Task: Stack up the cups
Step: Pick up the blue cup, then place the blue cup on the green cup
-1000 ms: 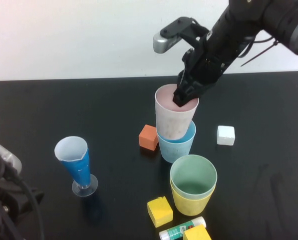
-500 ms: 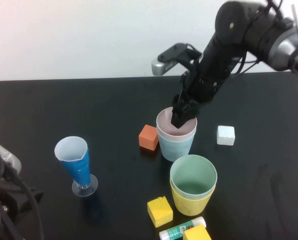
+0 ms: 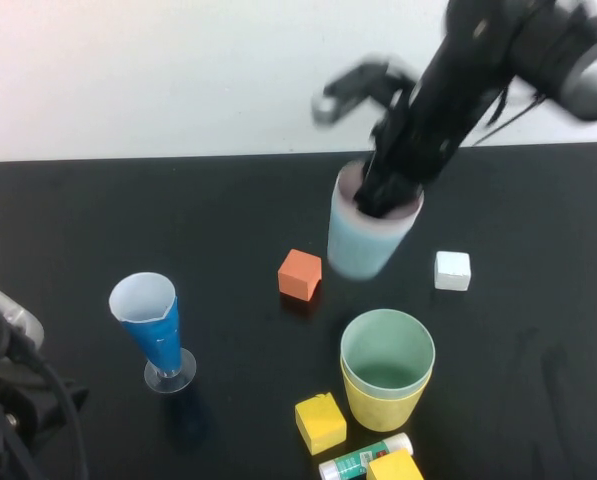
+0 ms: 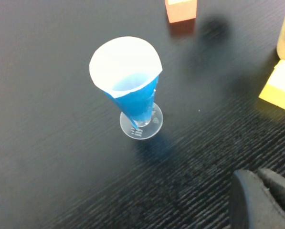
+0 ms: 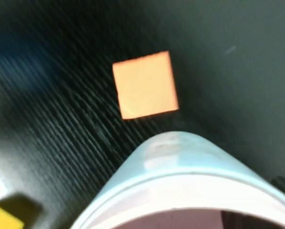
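Note:
The right gripper should release the pink cup and the light blue cup, both now hanging tilted above the table, inside the light green cup (image 3: 388, 349).
My right gripper (image 3: 378, 195) is shut on the rim of the pink cup (image 3: 350, 180). That cup sits nested inside the light blue cup (image 3: 363, 245). Both hang tilted above the table, right of centre. The right wrist view shows the blue cup's wall (image 5: 180, 157) and the pink rim (image 5: 180, 191) close up. The light green cup (image 3: 387, 350) is nested in the yellow cup (image 3: 378, 405), standing at the front. My left gripper (image 4: 257, 174) is shut and empty at the front left, high above the table.
A blue-and-white cone cup (image 3: 156, 325) on a clear base stands front left. An orange block (image 3: 299, 274) lies left of the lifted cups, a white block (image 3: 452, 270) to their right. A yellow block (image 3: 320, 422), a glue stick (image 3: 363, 458) and another yellow block (image 3: 394, 468) lie at the front edge.
The pink cup was pushed down into the blue cup. Now my right gripper has lifted both off the table, up and slightly right. The left arm has not moved.

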`<state>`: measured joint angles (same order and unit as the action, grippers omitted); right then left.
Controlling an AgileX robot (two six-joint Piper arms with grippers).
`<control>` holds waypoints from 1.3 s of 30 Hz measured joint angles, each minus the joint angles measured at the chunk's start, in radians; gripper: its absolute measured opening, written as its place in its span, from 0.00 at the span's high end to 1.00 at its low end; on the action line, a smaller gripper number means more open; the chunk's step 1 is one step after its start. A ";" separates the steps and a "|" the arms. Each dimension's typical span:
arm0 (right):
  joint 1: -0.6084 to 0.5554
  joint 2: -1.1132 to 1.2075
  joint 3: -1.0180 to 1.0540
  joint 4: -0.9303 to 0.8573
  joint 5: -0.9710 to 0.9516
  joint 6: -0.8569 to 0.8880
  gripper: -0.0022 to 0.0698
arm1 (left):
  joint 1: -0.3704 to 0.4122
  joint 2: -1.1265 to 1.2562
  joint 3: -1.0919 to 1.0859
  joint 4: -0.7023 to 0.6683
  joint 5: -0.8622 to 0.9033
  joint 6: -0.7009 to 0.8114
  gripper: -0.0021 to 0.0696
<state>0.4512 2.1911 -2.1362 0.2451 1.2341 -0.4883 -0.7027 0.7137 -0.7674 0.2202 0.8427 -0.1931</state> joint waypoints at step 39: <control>0.026 -0.437 0.593 0.168 -0.106 -0.179 0.67 | 0.000 0.000 0.000 -0.068 -0.047 0.000 0.97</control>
<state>0.4771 1.7537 -1.5437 0.4131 1.1284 -0.6674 -0.7027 0.7137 -0.7674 0.1526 0.7960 -0.1931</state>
